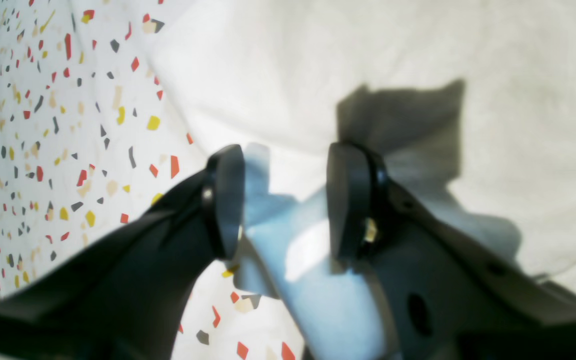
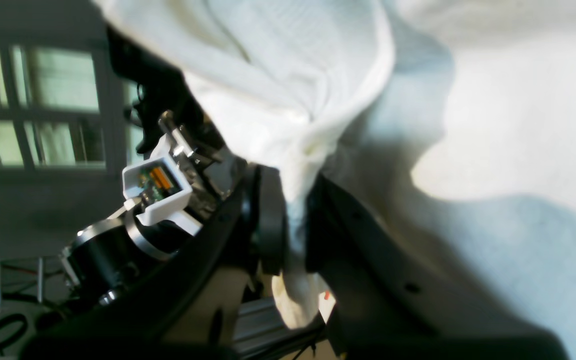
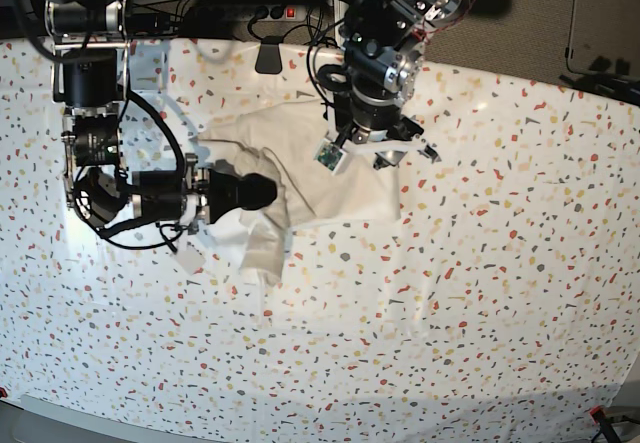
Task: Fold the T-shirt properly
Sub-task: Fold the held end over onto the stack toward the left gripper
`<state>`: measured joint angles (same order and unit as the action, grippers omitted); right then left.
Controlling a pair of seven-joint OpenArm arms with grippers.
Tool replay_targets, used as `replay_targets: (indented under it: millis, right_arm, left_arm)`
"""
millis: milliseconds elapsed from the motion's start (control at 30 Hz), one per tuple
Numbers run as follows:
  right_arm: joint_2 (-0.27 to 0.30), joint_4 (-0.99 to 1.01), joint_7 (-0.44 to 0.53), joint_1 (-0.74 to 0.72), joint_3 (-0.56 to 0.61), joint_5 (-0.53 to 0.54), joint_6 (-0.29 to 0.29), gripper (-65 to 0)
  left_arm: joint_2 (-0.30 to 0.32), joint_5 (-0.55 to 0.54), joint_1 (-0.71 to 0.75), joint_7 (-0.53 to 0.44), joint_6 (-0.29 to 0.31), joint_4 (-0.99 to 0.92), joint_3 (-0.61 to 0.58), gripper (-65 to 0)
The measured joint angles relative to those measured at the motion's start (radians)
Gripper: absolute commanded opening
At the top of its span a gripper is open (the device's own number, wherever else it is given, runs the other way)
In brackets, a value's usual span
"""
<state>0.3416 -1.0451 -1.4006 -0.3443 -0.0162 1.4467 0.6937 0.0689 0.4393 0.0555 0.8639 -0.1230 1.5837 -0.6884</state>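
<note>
Next, my right gripper lets go of the bunched fold over the white T-shirt's front corner (image 3: 394,209) near my left gripper.
The white T-shirt (image 3: 335,188) lies crumpled at the back middle of the speckled table cover (image 3: 450,313). My right gripper (image 3: 270,195) is at the shirt's left side, shut on a bunched fold that hangs down from it. In the right wrist view the cloth (image 2: 293,75) is pinched between the black fingers (image 2: 268,220), and the gripper (image 2: 293,220) is raised. My left gripper (image 3: 400,151) hovers at the shirt's right edge. Its jaws stand open in the left wrist view (image 1: 288,200), with a shadowed flap of the shirt (image 1: 368,60) between them.
Both arm bases and cables (image 3: 270,11) crowd the table's back edge. The speckled cover (image 1: 43,125) shows bare to the right of the left gripper. In the right wrist view, a window (image 2: 43,100) and a white housing with a circuit board (image 2: 155,192) sit left of the right gripper.
</note>
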Motion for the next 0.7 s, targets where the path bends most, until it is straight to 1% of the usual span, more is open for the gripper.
replay_targets:
  millis: [100,567,633,700]
  right_arm:
    - [-0.03,-0.016,-0.004,0.0,0.017,0.0,0.0,-65.0]
    - [-0.169,-0.02,-0.004,0.007,0.016,-0.002,0.0,-65.0]
    - [-0.179,-0.02,-0.004,0.007,0.016,-0.002,0.0,-65.0]
    - [-0.177,-0.021,-0.004,0.006,0.016,-0.001,0.0,-65.0]
  left_arm:
    - [0.0,0.0,0.0,0.0,0.0,0.0,0.0,-38.1]
    - [0.0,0.0,0.0,0.0,0.0,0.0,0.0,-38.1]
    - [0.0,0.042,-0.001,0.014,0.002,0.008,0.0,-38.1]
    - [-0.002,0.121,0.0,0.093,-0.002,0.041,-0.001,-38.1]
